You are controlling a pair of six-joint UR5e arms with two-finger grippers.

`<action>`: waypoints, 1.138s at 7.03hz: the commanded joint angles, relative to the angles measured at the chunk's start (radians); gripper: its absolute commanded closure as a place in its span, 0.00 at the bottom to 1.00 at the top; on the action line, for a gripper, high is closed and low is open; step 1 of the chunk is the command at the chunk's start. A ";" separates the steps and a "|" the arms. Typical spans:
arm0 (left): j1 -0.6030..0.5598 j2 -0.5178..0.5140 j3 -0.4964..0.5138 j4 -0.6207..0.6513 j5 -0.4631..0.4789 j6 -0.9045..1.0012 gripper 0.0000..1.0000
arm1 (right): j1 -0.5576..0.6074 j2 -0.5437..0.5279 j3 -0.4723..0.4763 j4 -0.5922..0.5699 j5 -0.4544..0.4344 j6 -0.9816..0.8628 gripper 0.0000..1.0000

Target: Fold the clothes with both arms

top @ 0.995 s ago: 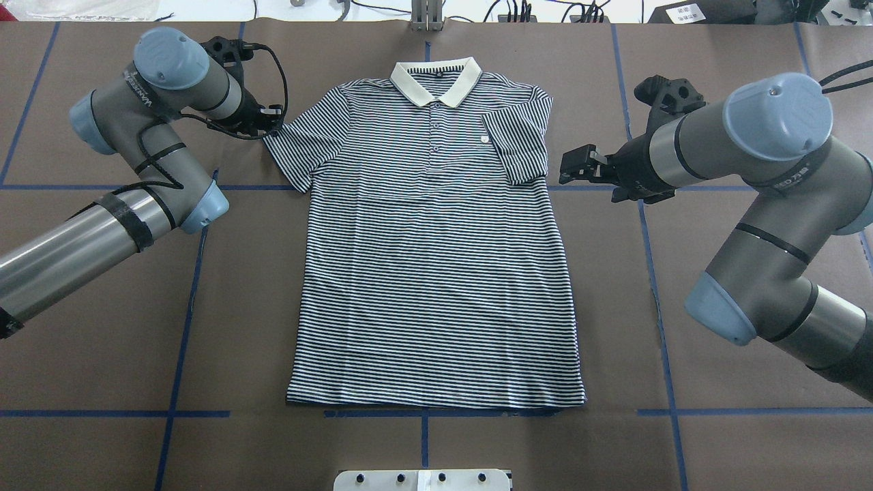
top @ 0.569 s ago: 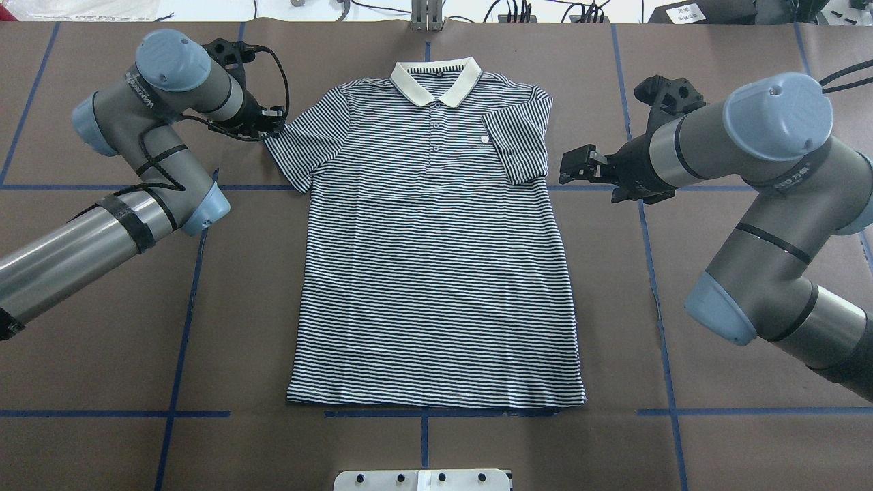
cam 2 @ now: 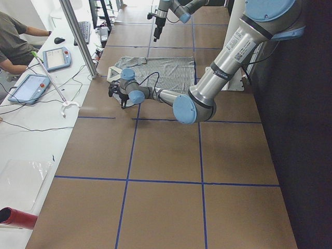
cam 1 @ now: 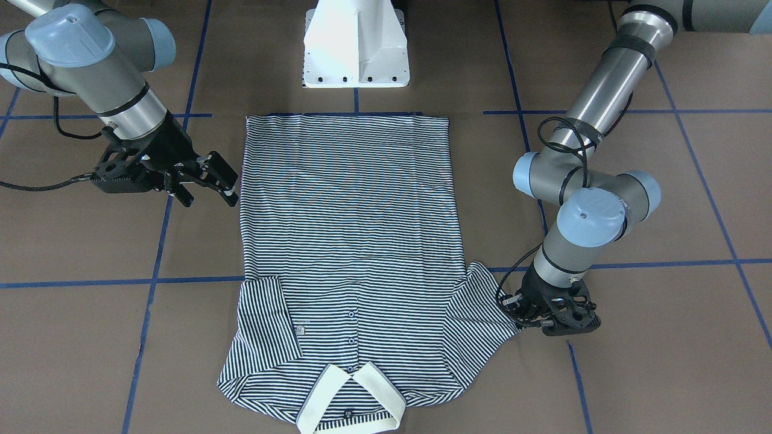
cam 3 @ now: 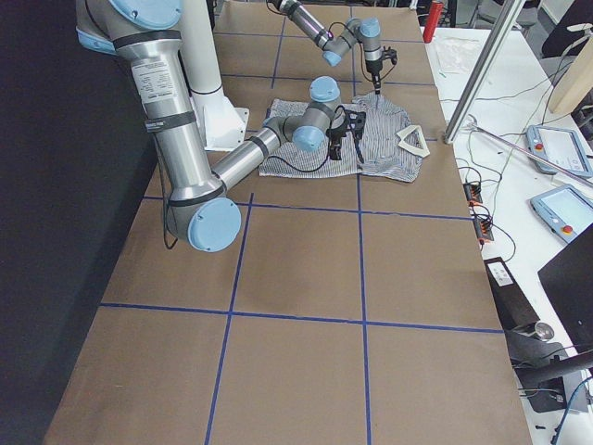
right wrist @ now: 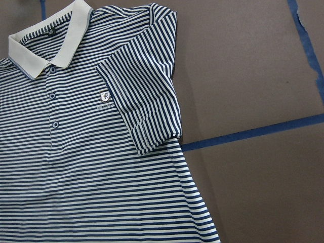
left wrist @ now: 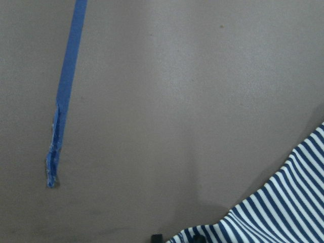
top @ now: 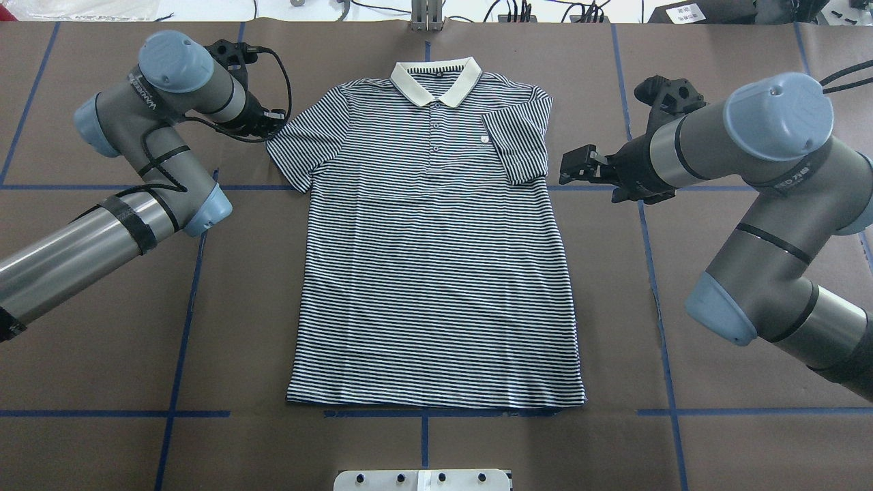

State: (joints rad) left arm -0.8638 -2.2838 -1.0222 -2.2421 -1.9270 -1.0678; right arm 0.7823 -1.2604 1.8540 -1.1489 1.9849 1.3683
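Next, my left gripper lets go of the spread sleeve's hem on the shirt's chest [cam 1: 417, 336], between the buttons and the seam of that sleeve.
The striped polo shirt [top: 436, 273] lies flat, face up, collar [top: 436, 85] at the far edge. The sleeve on my right side [top: 518, 143] is folded in over the chest; the other sleeve [top: 300, 146] is spread out. My left gripper [top: 275, 123] points down at that sleeve's outer edge and is not yet shut on the hem; in the left wrist view the striped hem [left wrist: 283, 202] sits between two black tips at the lower edge. It also shows in the front view [cam 1: 514, 310]. My right gripper [top: 565, 168] is open and empty beside the folded sleeve, also in the front view [cam 1: 232, 188].
The brown table cover carries blue tape lines [top: 184, 327]. The white pedestal base [cam 1: 356, 42] stands at the shirt's hem end. A side bench with tablets [cam 2: 57, 57] and a seated person [cam 2: 15, 44] lies beyond the collar end.
My left arm has shifted slightly toward the shirt, and the spread sleeve's outer corner has moved a little with it. The right arm has not moved.
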 commanded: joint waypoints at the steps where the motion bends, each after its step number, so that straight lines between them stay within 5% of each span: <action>1: 0.000 -0.017 -0.024 0.025 -0.009 -0.003 1.00 | 0.000 -0.001 0.001 0.000 0.000 0.000 0.00; 4: 0.003 -0.086 -0.191 0.245 -0.010 -0.099 1.00 | -0.002 0.001 0.001 0.000 0.000 0.000 0.00; 8: 0.062 -0.215 -0.020 0.217 -0.003 -0.196 1.00 | -0.002 -0.001 -0.003 0.000 0.000 0.000 0.00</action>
State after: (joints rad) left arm -0.8056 -2.4766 -1.0820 -2.0110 -1.9318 -1.2535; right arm 0.7808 -1.2607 1.8516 -1.1489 1.9850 1.3683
